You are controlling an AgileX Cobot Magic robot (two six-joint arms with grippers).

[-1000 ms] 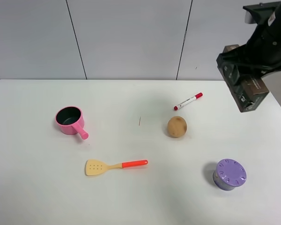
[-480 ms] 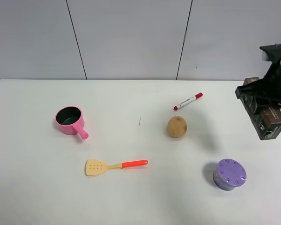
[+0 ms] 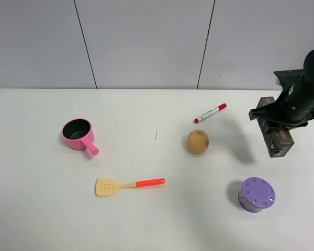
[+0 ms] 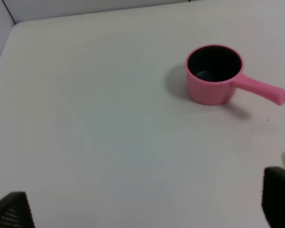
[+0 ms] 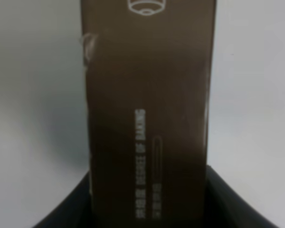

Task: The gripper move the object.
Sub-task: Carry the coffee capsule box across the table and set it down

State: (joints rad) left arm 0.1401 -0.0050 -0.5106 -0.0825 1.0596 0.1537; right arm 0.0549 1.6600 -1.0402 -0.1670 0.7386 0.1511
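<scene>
My right gripper is to let go of the dark brown carton on the table [image 3: 250, 141] just behind the purple container with the lid.
My right gripper [image 3: 276, 119] is shut on the object, a long dark brown carton [image 3: 277, 141] with small white print, and holds it low over the table's right side, to the right of the potato. In the right wrist view the carton [image 5: 147, 95] fills the middle, lengthwise, with white table on both sides and the gripper's black fingers on both sides of its lower end. My left gripper [image 4: 145, 206] is open and empty over bare table; only its two black fingertips [image 4: 9, 211] show, wide apart. The left arm is out of the exterior high view.
A potato [image 3: 197, 141] and a red-capped white marker [image 3: 210, 113] lie left of the carton. A purple lidded container [image 3: 256, 194] stands at the front right. A pink pot [image 3: 77, 133] and a spatula with an orange handle [image 3: 128, 184] lie on the left. The pot also shows in the left wrist view [image 4: 213, 73].
My right arm has carried the carton down from high up at the back right, first out toward the right edge, then a little back left and lower over the table.
</scene>
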